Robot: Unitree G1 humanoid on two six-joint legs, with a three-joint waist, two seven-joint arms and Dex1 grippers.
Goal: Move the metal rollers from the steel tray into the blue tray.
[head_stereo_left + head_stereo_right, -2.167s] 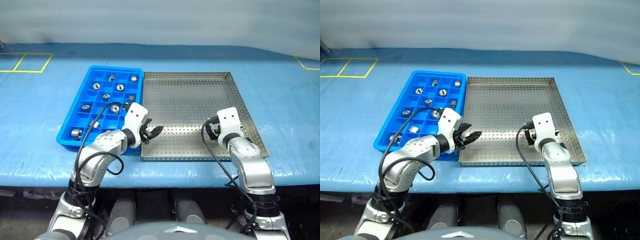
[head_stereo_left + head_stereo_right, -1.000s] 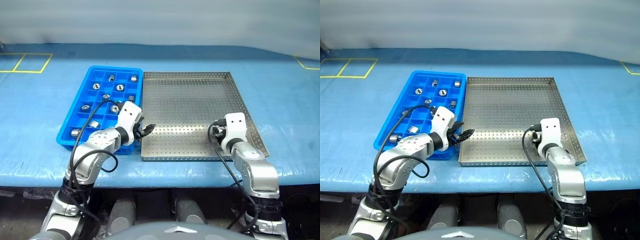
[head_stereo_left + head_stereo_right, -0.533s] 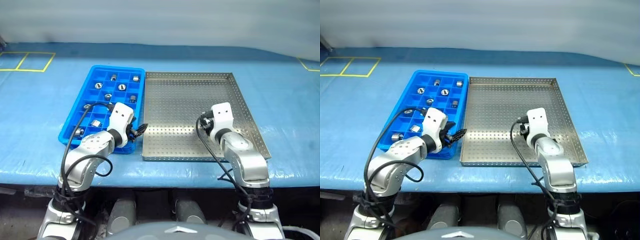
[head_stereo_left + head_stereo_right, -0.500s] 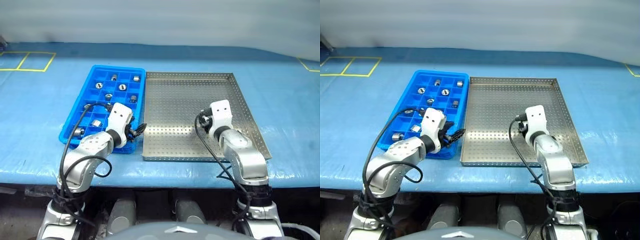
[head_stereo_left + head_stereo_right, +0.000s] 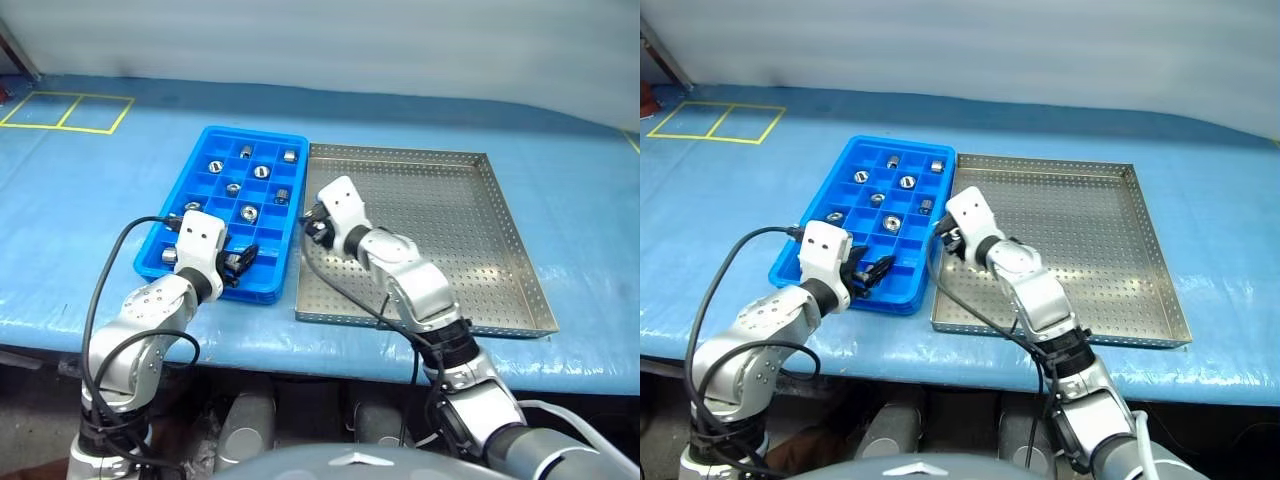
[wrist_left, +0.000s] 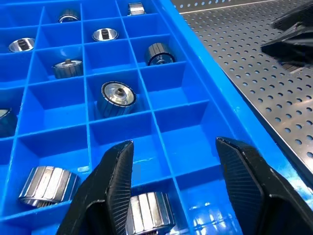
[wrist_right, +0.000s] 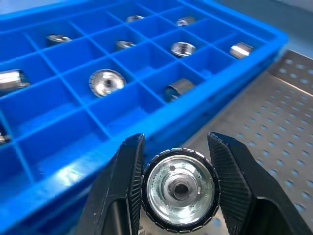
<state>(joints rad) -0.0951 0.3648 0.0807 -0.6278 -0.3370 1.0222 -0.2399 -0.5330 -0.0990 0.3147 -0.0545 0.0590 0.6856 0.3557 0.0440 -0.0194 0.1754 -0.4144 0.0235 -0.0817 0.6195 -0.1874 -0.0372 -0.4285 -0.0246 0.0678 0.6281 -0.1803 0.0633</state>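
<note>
I need to use my right gripper to put the metal roller down in the blue tray's steel-side cell (image 5: 271, 245) (image 7: 61, 146) by the fingertips of my left gripper.
The blue tray (image 5: 255, 131) lies left of the steel tray (image 5: 450, 220), edge to edge. Several metal rollers (image 5: 249, 212) sit in its compartments, one to a cell (image 6: 117, 95). My right gripper (image 5: 315, 225) hovers over the steel tray's left rim, beside the blue tray, and is shut on one metal roller (image 7: 180, 190) with its holed end facing the wrist camera. Over the blue tray's near right cells my left gripper (image 5: 240, 260) stands open, with nothing between its fingers (image 6: 120, 181).
Both trays rest on a table with a blue cover (image 5: 90, 220). Yellow tape squares (image 5: 70, 110) mark its far left corner. The table's front edge runs just below the trays. Black cables loop from both wrists.
My right gripper has swung left across the steel tray, from its right side to its left rim, with the roller in it. The left gripper has drifted left over the blue tray. The camera shifted too.
</note>
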